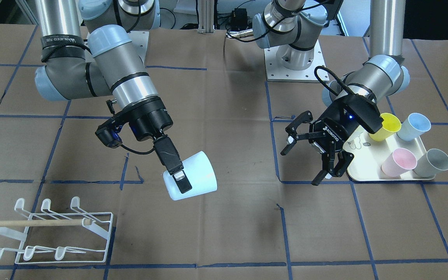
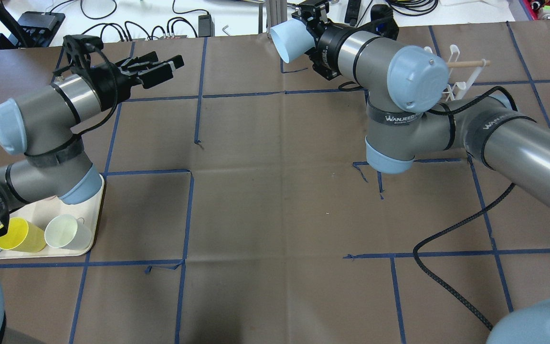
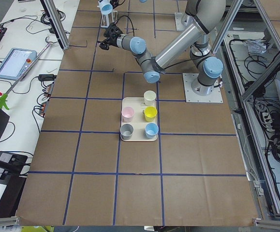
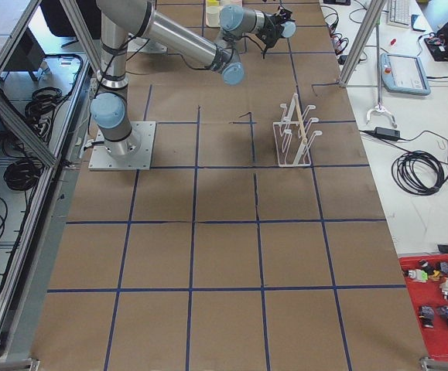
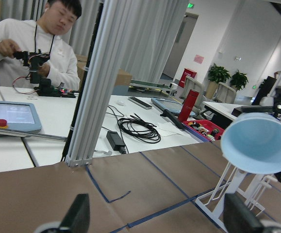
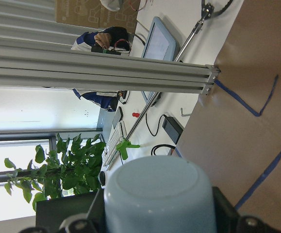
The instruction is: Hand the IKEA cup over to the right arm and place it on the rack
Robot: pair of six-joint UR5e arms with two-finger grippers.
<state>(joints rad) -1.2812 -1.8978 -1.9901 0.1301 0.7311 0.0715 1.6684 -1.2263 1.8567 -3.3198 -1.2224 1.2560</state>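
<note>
I need to use my right gripper to put the pale blue IKEA cup down on the white wire rack's lower peg (image 1: pixel 69 256) nearest the table's middle and let go.
The pale blue IKEA cup (image 1: pixel 198 173) is tilted on its side in the air, above the table's middle. My right gripper (image 1: pixel 180 178) is shut around its body near the base, with one finger (image 1: pixel 171 157) outside the wall on each side. The cup also shows in the overhead view (image 2: pixel 290 40), the left wrist view (image 5: pixel 259 143) and the right wrist view (image 6: pixel 158 194). My left gripper (image 1: pixel 301 166) is open and empty, apart from the cup and beside the tray. The white wire rack (image 1: pixel 49 233) with its wooden dowel stands at the table's front corner, on the right arm's side; it holds no cup.
A cream tray (image 1: pixel 368 173) under the left arm holds several cups: yellow (image 1: pixel 383 126), pale blue (image 1: pixel 413 126), pink (image 1: pixel 399 161) and grey (image 1: pixel 434 163). Brown paper with blue tape lines covers the table. An operator (image 5: pixel 33 53) sits beyond the far edge.
</note>
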